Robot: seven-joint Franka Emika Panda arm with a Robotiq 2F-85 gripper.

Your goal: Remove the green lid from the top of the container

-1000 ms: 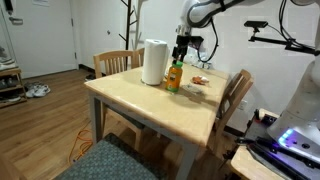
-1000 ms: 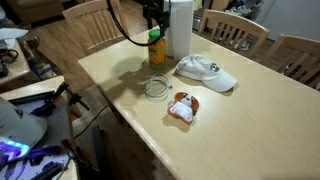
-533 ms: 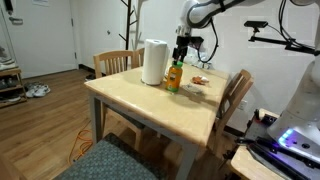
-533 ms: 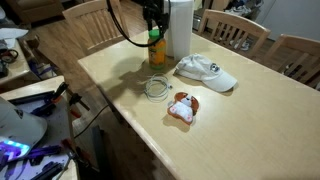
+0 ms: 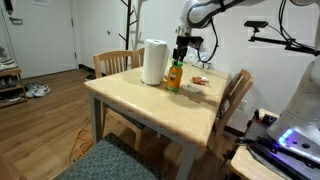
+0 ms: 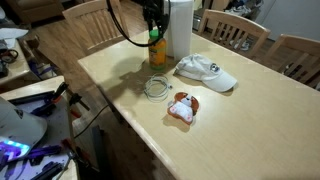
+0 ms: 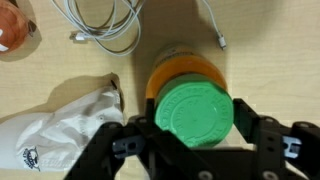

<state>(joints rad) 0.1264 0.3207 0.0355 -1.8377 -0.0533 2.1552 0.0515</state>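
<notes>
Next, my gripper lets go of the green lid on the bare tabletop (image 5: 166,101) (image 7: 294,58) between the orange container and the near edge of the table.
The green lid (image 7: 193,113) fills the middle of the wrist view, round and flat, sitting on top of the orange container (image 7: 183,72). My gripper (image 7: 193,128) is straight above it, with a black finger pressed against each side of the lid. In both exterior views the container (image 5: 175,78) (image 6: 156,50) stands upright on the wooden table next to the white cylinder, with the gripper (image 5: 181,52) (image 6: 153,25) down on its top. The lid is still on the container.
A tall white cylinder (image 5: 154,62) (image 6: 180,28) stands right beside the container. A white cap (image 6: 205,72) (image 7: 60,125), a coiled cable (image 6: 157,88) (image 7: 100,25) and a small orange-and-white toy (image 6: 182,107) lie on the table (image 6: 230,130). Wooden chairs (image 5: 118,62) ring the table.
</notes>
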